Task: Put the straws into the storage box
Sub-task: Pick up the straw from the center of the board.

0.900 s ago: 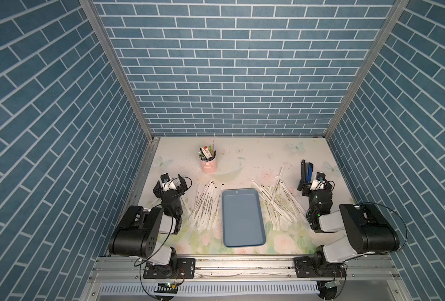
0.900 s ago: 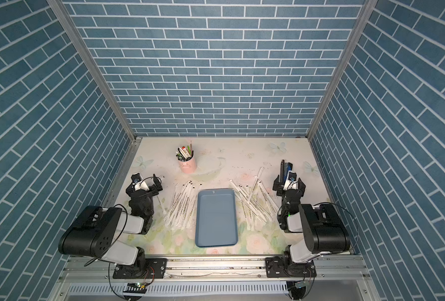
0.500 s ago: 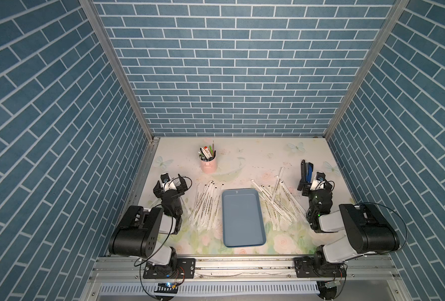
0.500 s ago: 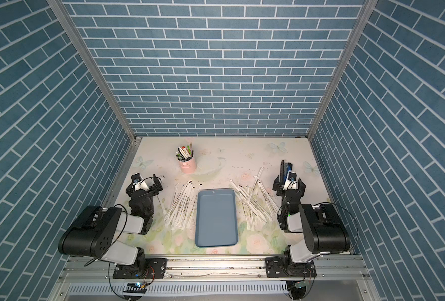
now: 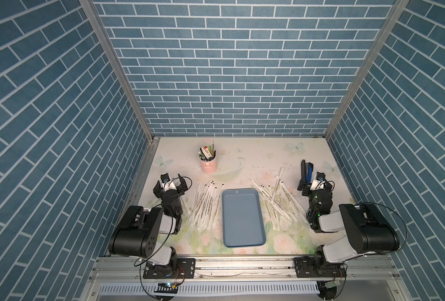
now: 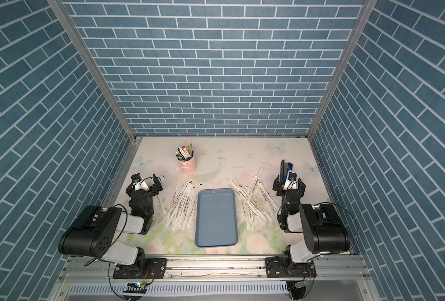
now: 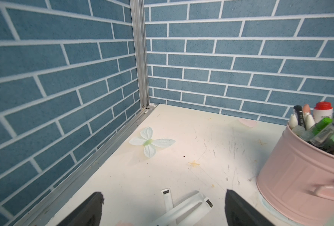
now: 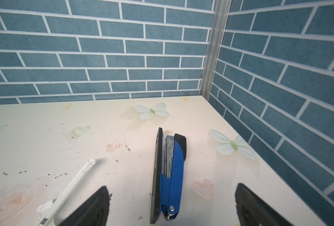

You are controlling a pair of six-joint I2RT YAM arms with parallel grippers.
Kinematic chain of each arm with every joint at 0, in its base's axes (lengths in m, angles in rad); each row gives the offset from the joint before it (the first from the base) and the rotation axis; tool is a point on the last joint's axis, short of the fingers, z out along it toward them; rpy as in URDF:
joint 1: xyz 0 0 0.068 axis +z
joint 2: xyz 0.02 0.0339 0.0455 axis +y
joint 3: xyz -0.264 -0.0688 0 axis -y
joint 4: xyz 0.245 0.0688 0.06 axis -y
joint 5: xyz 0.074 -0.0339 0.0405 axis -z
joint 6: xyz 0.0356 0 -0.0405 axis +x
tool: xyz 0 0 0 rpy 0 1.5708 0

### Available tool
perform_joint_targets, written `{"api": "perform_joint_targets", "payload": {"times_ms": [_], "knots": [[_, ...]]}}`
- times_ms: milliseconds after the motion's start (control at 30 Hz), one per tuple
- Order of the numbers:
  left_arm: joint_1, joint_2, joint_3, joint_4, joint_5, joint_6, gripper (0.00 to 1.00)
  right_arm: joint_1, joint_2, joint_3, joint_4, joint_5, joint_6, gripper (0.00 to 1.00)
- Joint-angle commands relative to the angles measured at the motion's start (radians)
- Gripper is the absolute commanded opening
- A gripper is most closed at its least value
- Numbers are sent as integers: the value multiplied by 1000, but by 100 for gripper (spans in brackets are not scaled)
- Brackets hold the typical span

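Note:
The robot's right gripper will close on the middle of the straw (image 5: pixel 276 186) that reaches farthest toward the back brick wall, in the pile nearest the stapler.
The storage box (image 5: pixel 243 221) (image 6: pixel 215 221), a shallow blue tray, lies empty at the table's front middle in both top views. Straws in white wrappers lie in two piles beside it, one to its left (image 5: pixel 206 206) (image 6: pixel 181 206) and one to its right (image 5: pixel 278 202) (image 6: pixel 252 202). My left gripper (image 5: pixel 169 185) (image 7: pixel 163 194) is open, left of the left pile, with three straw ends (image 7: pixel 189 207) on the table between its fingers. My right gripper (image 5: pixel 316 185) (image 8: pixel 172 187) is open, right of the right pile, holding nothing. One straw (image 8: pixel 74 182) lies beside its finger.
A pink cup (image 5: pixel 209 164) (image 7: pixel 299 176) of pens stands behind the left pile. A blue-and-black stapler (image 5: pixel 306 172) (image 8: pixel 172 166) lies on its side just ahead of my right gripper. Blue brick walls close in the table on three sides.

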Motion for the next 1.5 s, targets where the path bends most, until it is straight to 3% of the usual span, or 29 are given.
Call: {"api": "perform_joint_targets", "payload": {"times_ms": [0, 100, 233, 433, 533, 600, 667, 733, 800, 833, 1067, 1200, 1367, 1467], "knots": [[9, 10, 15, 19, -1, 7, 100, 1, 10, 11, 25, 10, -22, 100], [-7, -16, 17, -7, -1, 26, 100, 11, -42, 13, -13, 9, -41, 100], [-45, -20, -24, 75, -42, 59, 100, 58, -229, 75, -262, 141, -40, 100], [-42, -18, -9, 50, -38, 54, 100, 107, -336, 214, -620, 194, 135, 100], [-41, -20, -9, 51, -37, 56, 100, 123, -331, 311, -793, 184, 196, 100], [-42, -18, -7, 46, -36, 54, 100, 126, -321, 370, -874, 109, 230, 100], [-44, -39, 5, 28, -30, 67, 100, 123, -318, 375, -846, 45, 302, 100], [-68, -155, 135, -281, -5, 103, 100, 105, -316, 368, -820, -30, 427, 100], [-71, -199, 232, -448, 3, 94, 100, 65, -307, 362, -777, -221, 421, 95], [-72, -217, 273, -516, -12, 83, 100, 63, -300, 379, -798, -236, 427, 91], [-134, -362, 404, -852, -175, -107, 100, 126, -312, 507, -1117, -139, 377, 82], [-190, -458, 464, -1046, -339, -264, 100, 176, -289, 599, -1311, -70, 366, 77], [-186, -498, 584, -1377, -386, -501, 100, 224, -271, 660, -1432, -80, 407, 67], [-182, -499, 609, -1433, -315, -444, 100, 269, -259, 664, -1452, -82, 451, 56]]}}
